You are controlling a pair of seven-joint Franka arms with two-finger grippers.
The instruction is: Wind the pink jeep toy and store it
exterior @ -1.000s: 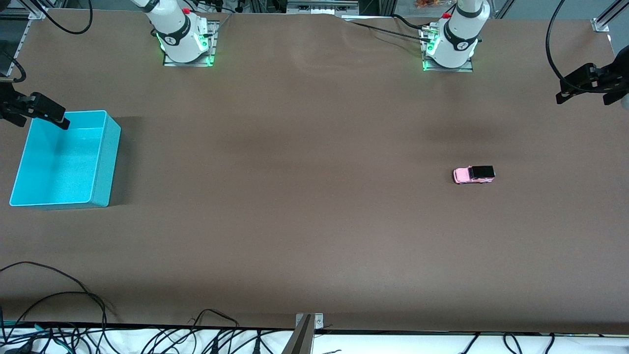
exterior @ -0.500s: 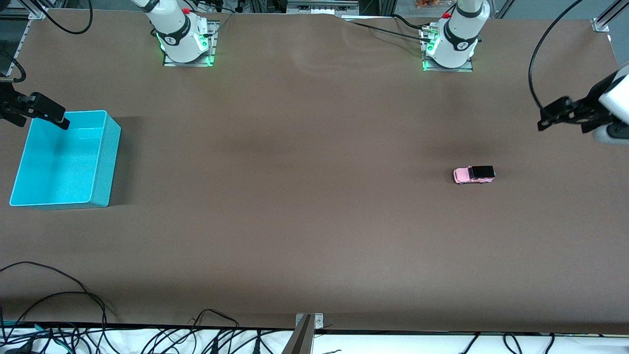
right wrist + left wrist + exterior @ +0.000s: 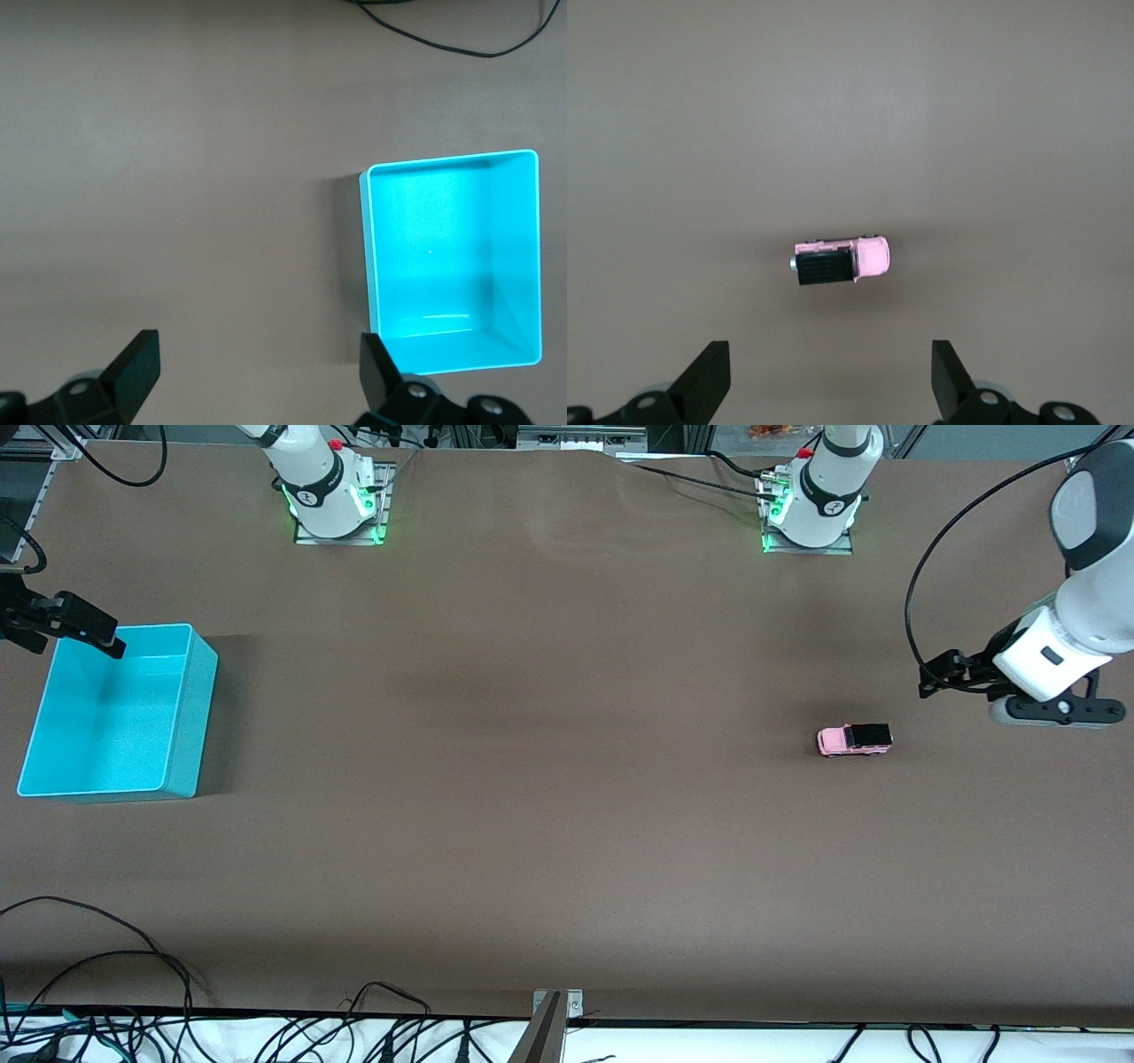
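I will move my left gripper to the pink jeep toy next and close it across its black roof (image 3: 870,735) (image 3: 826,267), leaving the jeep's pink hood clear.
The pink jeep toy (image 3: 853,740), tiny with a black roof, stands on the brown table toward the left arm's end. It also shows in the left wrist view (image 3: 839,259), lying ahead of the open fingers and apart from them. My left gripper (image 3: 932,678) (image 3: 830,381) is open and empty, over the table beside the jeep on the side of the left arm's end. The turquoise bin (image 3: 200,717) (image 3: 365,257) is empty at the right arm's end. My right gripper (image 3: 87,634) (image 3: 257,372) is open and empty, and waits over the bin's edge.
Both arm bases (image 3: 335,496) (image 3: 811,509) stand along the table edge farthest from the front camera. Black cables (image 3: 133,992) and a metal bracket (image 3: 554,1019) lie along the nearest edge. Bare brown table stretches between the jeep and the bin.
The left arm has swung in from the table's end and come down toward the jeep. The jeep, the bin and the right arm have not moved.
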